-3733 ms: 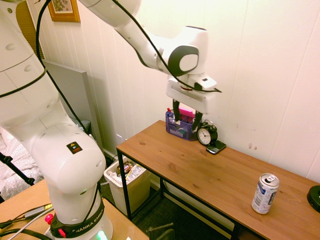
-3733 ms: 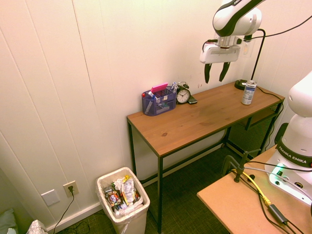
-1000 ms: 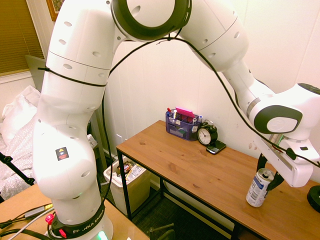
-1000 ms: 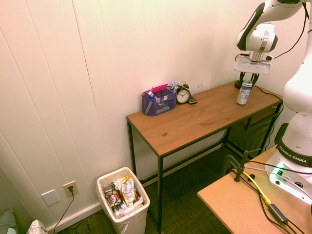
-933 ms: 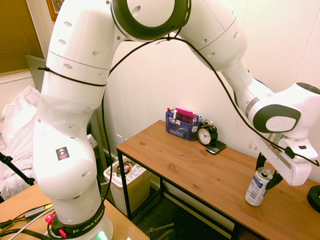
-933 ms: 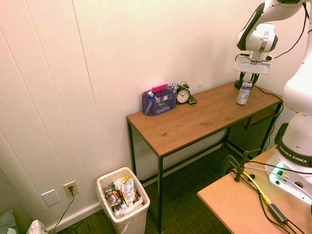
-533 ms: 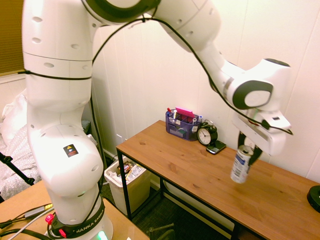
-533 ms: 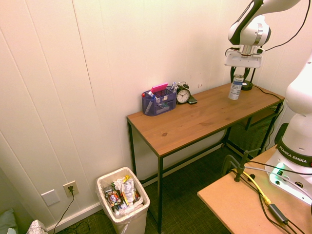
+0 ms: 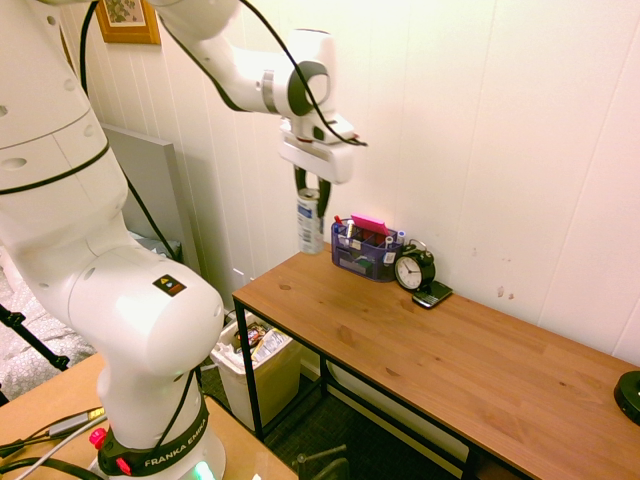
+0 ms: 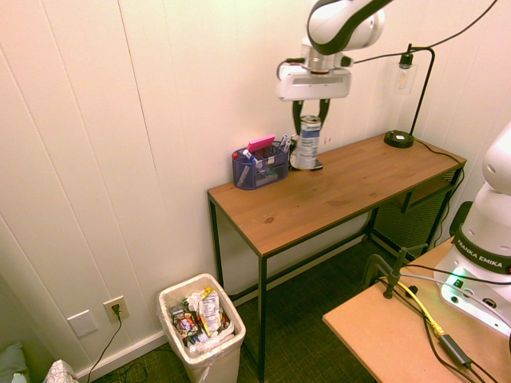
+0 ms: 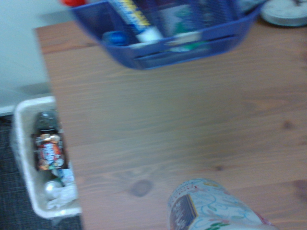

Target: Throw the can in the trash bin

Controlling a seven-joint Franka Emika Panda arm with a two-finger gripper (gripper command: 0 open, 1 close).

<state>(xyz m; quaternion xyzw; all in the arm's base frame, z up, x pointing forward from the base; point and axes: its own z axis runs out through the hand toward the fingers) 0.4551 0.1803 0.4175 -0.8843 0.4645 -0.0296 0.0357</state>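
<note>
The robot's gripper needs to release the can so that it lands on the white-and-yellow wrapper inside the trash bin [image 10: 210,321].
My gripper [image 9: 310,192] [image 10: 310,120] is shut on the top of the can [image 9: 309,222] [image 10: 308,143], a slim white-and-silver can with blue print. It hangs upright in the air over the wooden table's [image 9: 420,345] [image 10: 335,187] wall-side end, just beside the blue organizer. The can's base [image 11: 211,207] shows blurred in the wrist view. The trash bin [image 9: 252,370] [image 10: 202,329] [image 11: 24,158], off-white with a bag liner and wrappers inside, stands on the floor beside the table's end, well below the can.
A blue desk organizer [image 9: 362,249] [image 10: 260,165] [image 11: 163,28], an alarm clock [image 9: 413,268] and a small dark device [image 9: 432,294] sit along the wall. A black lamp base [image 10: 396,138] stands at the table's other end. A grey panel [image 9: 140,190] leans against the wall beyond the bin.
The gripper closed on the can at the lamp end, lifted it, and has carried it along the table to the organizer end, higher above the tabletop.
</note>
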